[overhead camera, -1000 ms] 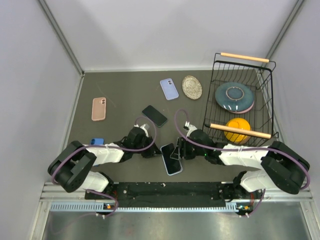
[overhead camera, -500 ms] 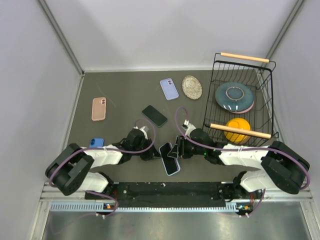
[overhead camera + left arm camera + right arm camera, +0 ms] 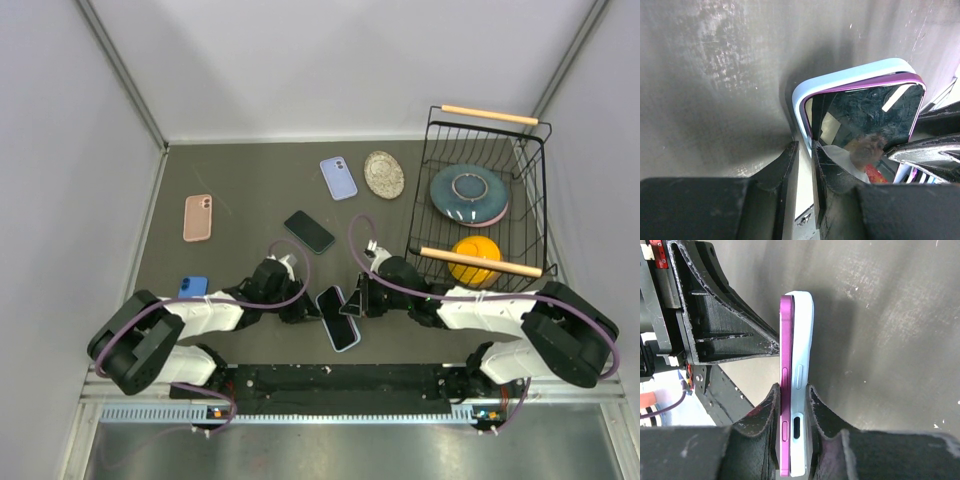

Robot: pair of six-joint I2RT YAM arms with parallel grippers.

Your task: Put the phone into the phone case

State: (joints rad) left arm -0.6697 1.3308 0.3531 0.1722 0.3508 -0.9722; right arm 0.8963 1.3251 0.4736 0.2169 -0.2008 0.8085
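Note:
The long edge of the phone sits outside the rim of the case, so next my right gripper opens, grips both again around the case's slot [image 3: 797,427] and squeezes the phone in.
A purple phone [image 3: 335,312] lies against a light blue phone case [image 3: 346,340], held tilted just above the table's near middle. My right gripper [image 3: 351,303] is shut on both from the right. In the right wrist view the phone [image 3: 786,365] and the case [image 3: 802,340] stand edge-on, pressed together between the fingers [image 3: 793,390]. My left gripper [image 3: 308,312] meets the pair from the left. In the left wrist view its fingers [image 3: 805,155] pinch the case's rim [image 3: 840,77], and only the phone's left long edge sits inside it, while the right long edge still stands out.
A black phone [image 3: 309,231], a lilac case [image 3: 338,178], a pink case [image 3: 198,218] and a small blue object [image 3: 193,287] lie on the table. A speckled dish [image 3: 384,174] sits beside a wire basket [image 3: 530,160] holding a blue plate [image 3: 468,194] and an orange object [image 3: 474,258].
The phone and case have shifted a little to the left with my right gripper. My left gripper has moved slightly left and to the front, and opened a little at the case's left edge.

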